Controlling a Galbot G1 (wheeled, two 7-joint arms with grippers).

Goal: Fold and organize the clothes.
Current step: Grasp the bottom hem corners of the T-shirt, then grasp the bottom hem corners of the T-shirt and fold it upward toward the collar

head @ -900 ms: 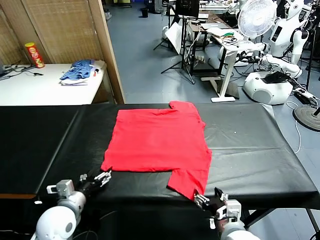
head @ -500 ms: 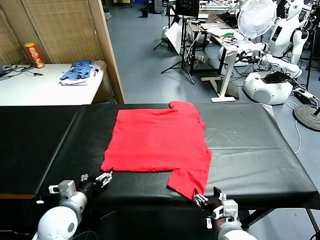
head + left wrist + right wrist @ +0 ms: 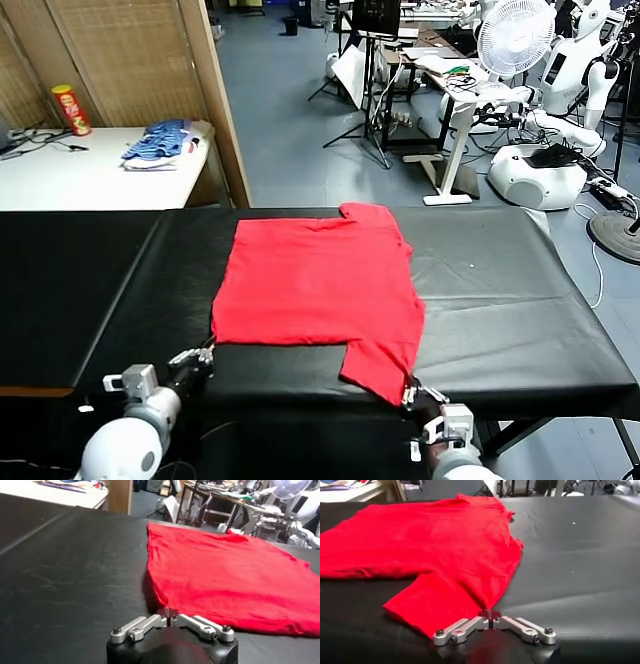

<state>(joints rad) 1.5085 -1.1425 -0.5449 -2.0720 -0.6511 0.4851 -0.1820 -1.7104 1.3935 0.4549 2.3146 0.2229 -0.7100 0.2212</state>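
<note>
I need to use my right gripper to release the near sleeve's tip at the red T-shirt's fan-side edge (image 3: 430, 297) (image 3: 525, 549), just beyond that sleeve.
The red T-shirt (image 3: 315, 290) lies flat on the black table (image 3: 500, 300), plain side up; no print or tag shows. My left gripper (image 3: 205, 353) is at the shirt's near left hem corner, and in the left wrist view (image 3: 168, 616) it is shut on that corner of the shirt (image 3: 225, 575). My right gripper (image 3: 410, 386) is at the tip of the near sleeve. In the right wrist view (image 3: 490, 614) it is shut on the tip of the shirt's (image 3: 430, 545) sleeve.
A blue-and-white pile of clothes (image 3: 158, 143) and a red can (image 3: 70, 108) sit on a white side table (image 3: 80, 180) at the back left, beside a wooden partition (image 3: 215, 100). A fan (image 3: 514, 35), desks and other robots stand beyond the table.
Both grippers, open beside the shirt's near corners earlier, have closed on them. The shirt's near edge has shifted slightly.
</note>
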